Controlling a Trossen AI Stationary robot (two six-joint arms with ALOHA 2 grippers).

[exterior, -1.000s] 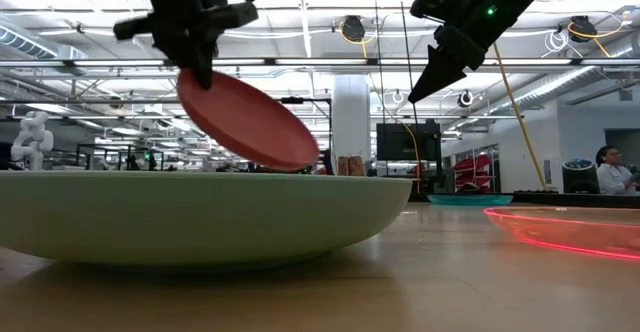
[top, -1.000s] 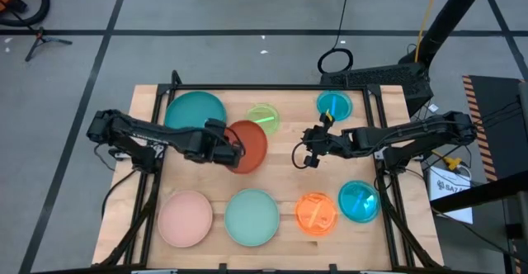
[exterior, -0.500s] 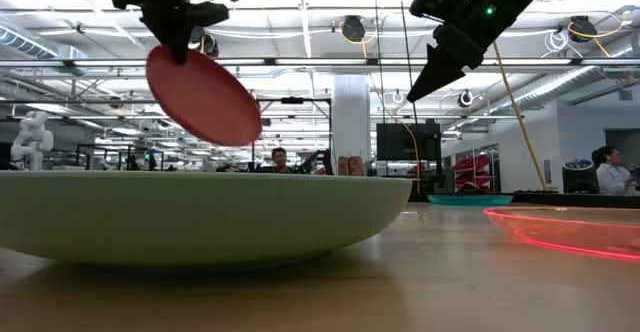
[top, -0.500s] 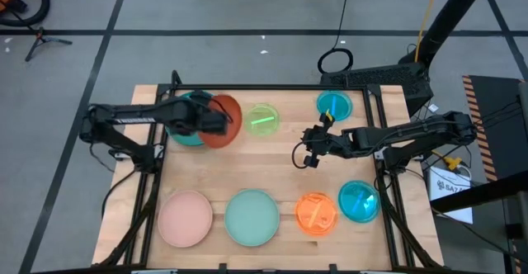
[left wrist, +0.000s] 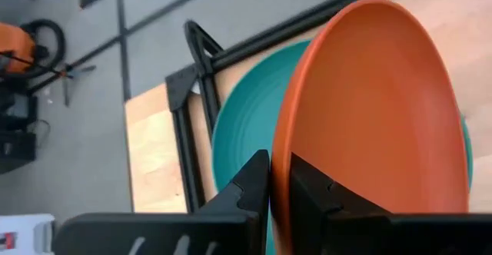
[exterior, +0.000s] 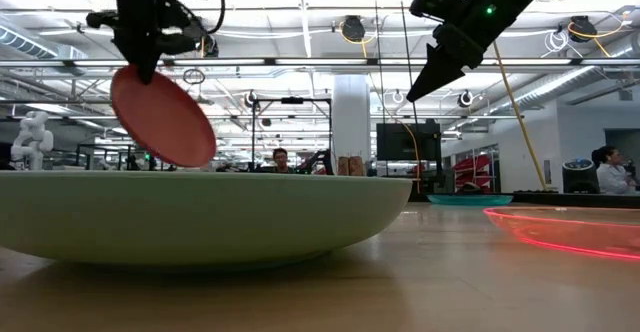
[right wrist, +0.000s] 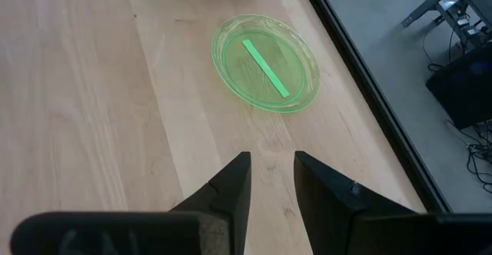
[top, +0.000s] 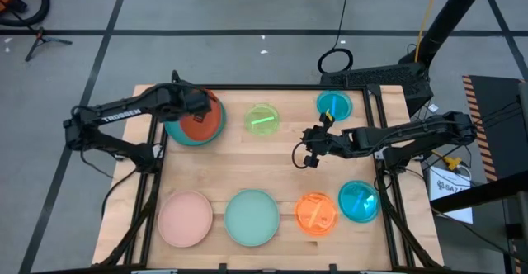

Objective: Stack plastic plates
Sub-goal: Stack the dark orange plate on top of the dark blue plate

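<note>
Next, my left gripper lets go of the red-orange plate in the middle of the teal plate [top: 197, 119] [left wrist: 344, 163], beside the lime plate.
My left gripper [top: 198, 107] is shut on the red-orange plate [top: 201, 120], which it carries in the air over the teal plate [top: 176, 132] at the table's far left. The teal plate [left wrist: 246, 124] lies flat on the wood. In the low view the red-orange plate [exterior: 162, 118] hangs tilted under my left gripper [exterior: 135, 67]. My right gripper [right wrist: 273, 170] hovers open above bare wood right of the middle, with nothing between its fingers. The lime plate [right wrist: 265, 61] lies ahead of it. My left gripper pinches the red-orange plate's rim [left wrist: 278, 180] between its two fingers, one on the hollow face and one on the back. The fingers slant down from the table's left. The plate hangs tilted below them, lifted clear above the teal plate.
The lime plate [top: 262, 119] and a blue plate [top: 334, 106] lie along the far edge. Pink [top: 186, 217], mint [top: 252, 217], orange [top: 316, 212] and another blue plate [top: 358, 200] lie along the near edge. Bare wood spans the middle.
My left gripper has carried the red-orange plate from the table's middle toward the far left corner and a little upward, turning as it went. The plate, still tilted and clear of the table, now hangs over the teal plate.
</note>
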